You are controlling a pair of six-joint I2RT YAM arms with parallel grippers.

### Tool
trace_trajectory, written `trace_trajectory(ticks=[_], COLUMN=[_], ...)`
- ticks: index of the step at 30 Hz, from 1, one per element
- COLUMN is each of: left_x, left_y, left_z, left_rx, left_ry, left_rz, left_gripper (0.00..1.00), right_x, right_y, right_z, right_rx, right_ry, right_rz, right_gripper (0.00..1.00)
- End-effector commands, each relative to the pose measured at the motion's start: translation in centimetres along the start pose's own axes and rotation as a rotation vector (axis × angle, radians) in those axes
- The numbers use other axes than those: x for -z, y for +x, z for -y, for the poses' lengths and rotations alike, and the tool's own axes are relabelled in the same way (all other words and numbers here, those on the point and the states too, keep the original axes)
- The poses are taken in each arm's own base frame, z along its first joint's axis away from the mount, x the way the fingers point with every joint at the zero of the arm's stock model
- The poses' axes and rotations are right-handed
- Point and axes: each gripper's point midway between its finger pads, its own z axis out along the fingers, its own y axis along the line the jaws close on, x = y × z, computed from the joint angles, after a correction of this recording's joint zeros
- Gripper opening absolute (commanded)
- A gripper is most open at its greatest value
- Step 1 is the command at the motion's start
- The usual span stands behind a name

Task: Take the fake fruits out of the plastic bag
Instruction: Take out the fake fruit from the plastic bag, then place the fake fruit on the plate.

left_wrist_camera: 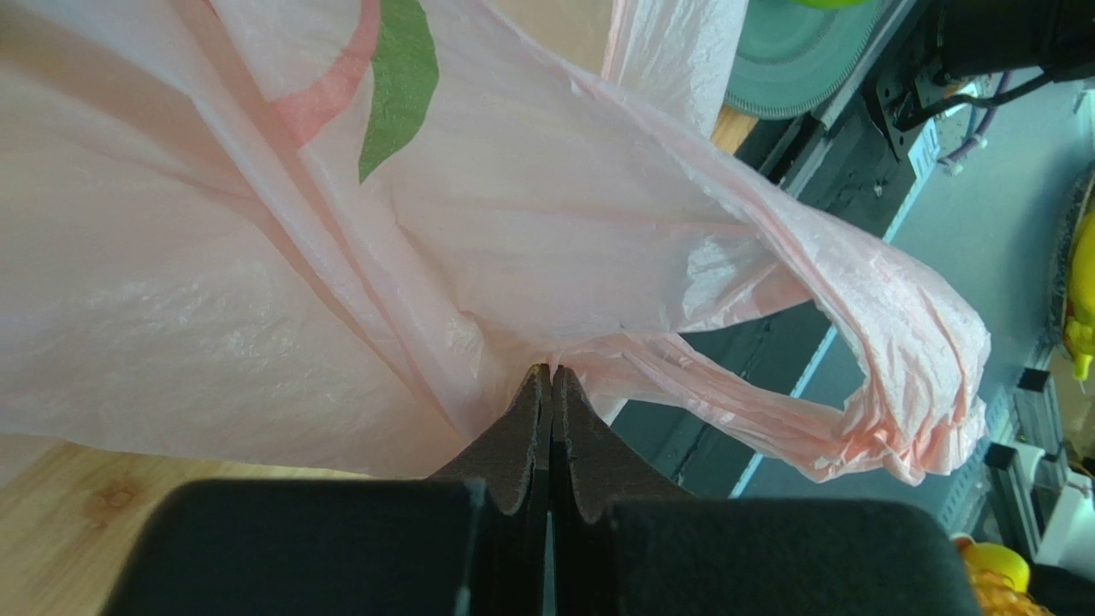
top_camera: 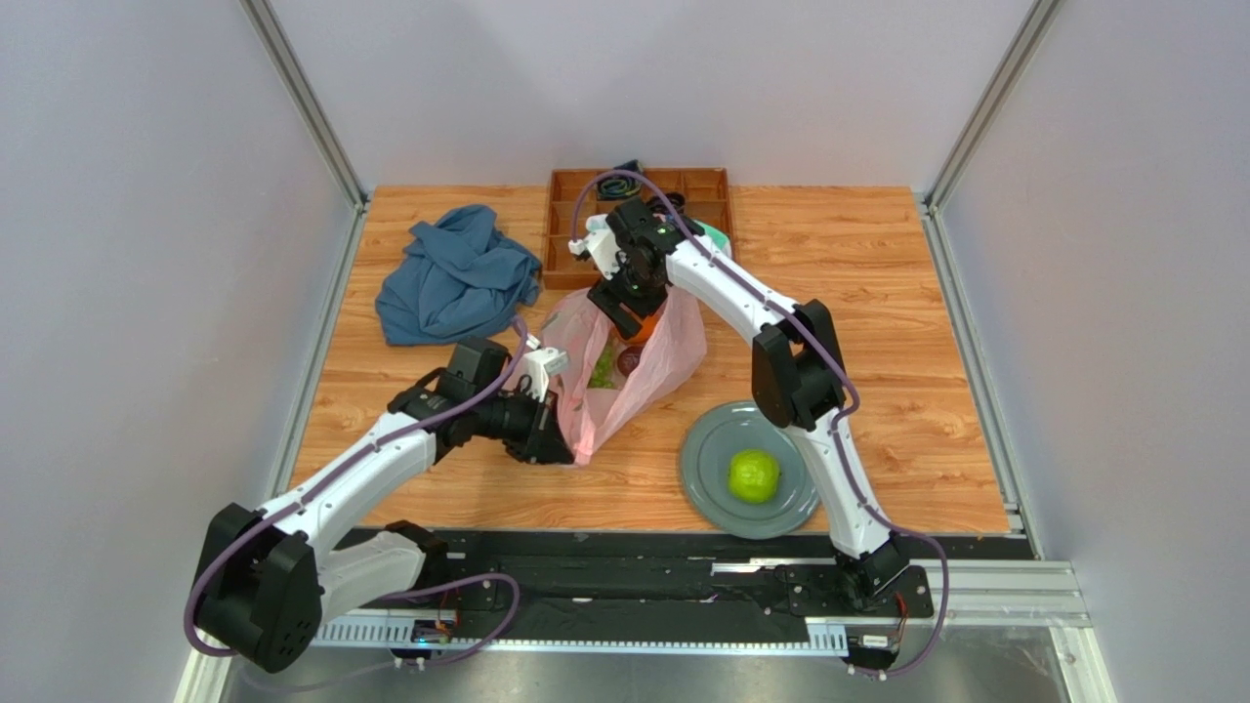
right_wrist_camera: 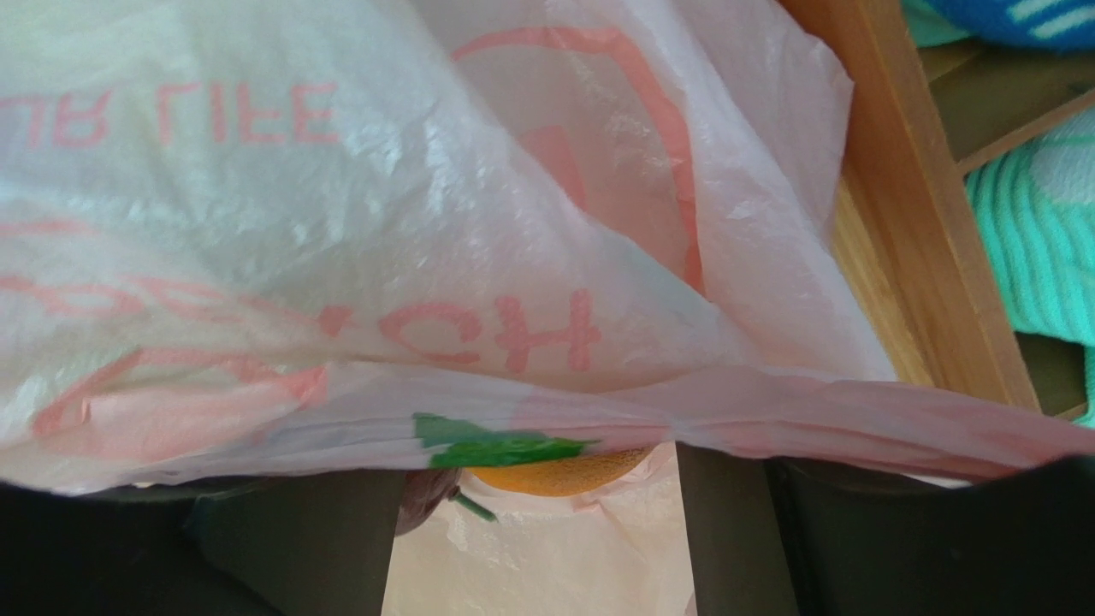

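Observation:
Bag film hangs over the fingertips of my right gripper, so my left gripper will hold the orange while my right gripper gets free of the film and takes the orange point(top_camera: 646, 327).
The pink plastic bag point(top_camera: 646, 374) lies mid-table with its mouth toward the far side. My left gripper point(top_camera: 552, 428) is shut on a fold of the bag's film point(left_wrist_camera: 551, 372) at its near-left edge, next to a loop handle point(left_wrist_camera: 900, 385). My right gripper point(top_camera: 631, 303) is at the bag's mouth, with film point(right_wrist_camera: 514, 257) draped over its fingertips point(right_wrist_camera: 733, 513). Between its fingers point(right_wrist_camera: 540, 481), an orange point(right_wrist_camera: 559, 476) is held inside the bag, and a dark plum point(right_wrist_camera: 422, 496) shows beside it, ungripped. Green fruit point(top_camera: 603, 369) shows through the bag. A green apple point(top_camera: 753, 475) rests on the grey plate point(top_camera: 704, 447).
A crumpled blue cloth point(top_camera: 455, 276) lies at the far left. A wooden compartment tray point(top_camera: 567, 223) stands at the back, just behind the right gripper, its rim point(right_wrist_camera: 900, 218) close beside the bag, with teal-and-white socks point(right_wrist_camera: 1041, 218) in it. The plate's rim point(left_wrist_camera: 803, 64) shows beyond the bag.

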Motion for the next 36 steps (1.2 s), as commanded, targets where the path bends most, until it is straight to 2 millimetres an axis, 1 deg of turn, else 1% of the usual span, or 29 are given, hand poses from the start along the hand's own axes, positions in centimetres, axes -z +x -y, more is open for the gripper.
trace_trajectory(ticks=[1,2,3,4,6,7,10,11,12,15,16,18,19,20,21,22,23,24,25,26,27,28,29,31,32,33,34,35,36], left_x=[0.7,0.8,1.1,1.1,1.6,1.7,2.0,2.1,2.2,2.5,2.5,2.6,2.5,2.6,2.8,3.1,3.2,3.4,3.7,3.8,4.0,4.5,4.7,5.2,5.3,5.7,6.3,7.1,7.9], left_y=[-4.5,-5.4,-6.5,-7.2,-8.8,-9.2,-10.3,-10.5,-10.8,-11.5,-11.7,-12.2,-12.3,-12.6,-13.1,-13.3,-13.5,-13.6,-13.6,-13.4,-13.3,-13.2,-13.0,-12.6,-12.3,-12.4,-12.8,-13.7,-14.2], left_z=[0.2,0.2,0.3,0.2,0.3,0.4,0.2,0.2,0.1,0.0,-0.1,-0.1,-0.3,-0.6,-0.4,-0.6,-0.6,-0.6,-0.8,-0.9,-0.7,-0.8,-0.8,-0.7,-0.8,0.1,0.5,1.4,2.6], left_rx=[-0.129,-0.153,-0.171,-0.178,-0.207,-0.214,-0.239,-0.249,-0.251,-0.262,-0.258,-0.253,-0.242,-0.222,-0.217,-0.204,-0.197,-0.199,-0.2,-0.202,-0.205,-0.2,-0.201,-0.205,-0.205,-0.223,-0.231,-0.247,-0.261], left_ry=[-0.035,-0.042,-0.055,-0.062,-0.077,-0.08,-0.105,-0.11,-0.121,-0.136,-0.138,-0.138,-0.138,-0.142,-0.131,-0.133,-0.132,-0.135,-0.141,-0.144,-0.128,-0.129,-0.126,-0.134,-0.135,-0.094,-0.076,-0.052,-0.008], left_rz=[0.102,0.123,0.147,0.157,0.192,0.198,0.227,0.233,0.242,0.26,0.263,0.271,0.266,0.279,0.291,0.301,0.305,0.308,0.313,0.308,0.308,0.315,0.312,0.32,0.321,0.334,0.353,0.381,0.398], left_gripper=[0.0,0.0,0.0,0.0,0.0,0.0,0.0,0.0,0.0,0.0,0.0,0.0,0.0,0.0,0.0,0.0,0.0,0.0,0.0,0.0,0.0,0.0,0.0,0.0,0.0,0.02,0.11,0.2,0.31], right_x=[6.4,7.9,8.5,9.4,10.8,11.3,13.2,13.7,14.4,17.1,18.9,20.9,22.2,23.9,24.6,25.2,24.9,24.5,23.6,21.9,21.0,20.7,20.6,21.4,21.8,22.1,22.3,22.2,21.9], right_y=[-1.4,-1.1,-0.8,0.2,1.2,2.3,3.5,3.6,3.5,2.7,2.1,1.0,0.0,-0.5,-0.9,-1.8,-1.3,-1.3,-1.7,-1.1,-1.1,-1.3,-1.6,-3.1,-3.5,-4.1,-4.1,-4.2,-4.2], right_z=[-1.1,-2.4,-3.2,-4.5,-6.0,-7.0,-8.8,-9.0,-9.2,-9.8,-10.0,-10.9,-11.6,-12.3,-13.0,-13.6,-14.0,-14.2,-13.9,-13.7,-13.4,-13.3,-13.2,-13.0,-13.2,-13.1,-13.6,-13.7,-13.7], right_rx=[0.017,0.02,0.023,0.032,0.032,0.029,0.042,0.066,0.08,0.151,0.177,0.206,0.213,0.219,0.193,0.193,0.169,0.158,0.152,0.131,0.123,0.1,0.086,0.072,0.045,0.037,0.027,0.025,0.021], right_ry=[-0.052,-0.103,-0.139,-0.189,-0.242,-0.276,-0.352,-0.362,-0.367,-0.385,-0.381,-0.406,-0.44,-0.452,-0.48,-0.513,-0.534,-0.547,-0.534,-0.537,-0.531,-0.532,-0.536,-0.548,-0.567,-0.586,-0.63,-0.643,-0.643], right_rz=[0.074,0.088,0.086,0.056,0.034,-0.003,-0.035,-0.031,-0.02,0.051,0.099,0.178,0.247,0.306,0.333,0.388,0.384,0.385,0.391,0.354,0.339,0.332,0.334,0.392,0.403,0.421,0.413,0.407,0.398], right_gripper=[0.46,0.46,0.46,0.47,0.47,0.47,0.48,0.49,0.49,0.51,0.52,0.53,0.54,0.56,0.57,0.59,0.6,0.6,0.6,0.59,0.58,0.57,0.57,0.6,0.61,0.62,0.62,0.62,0.61])
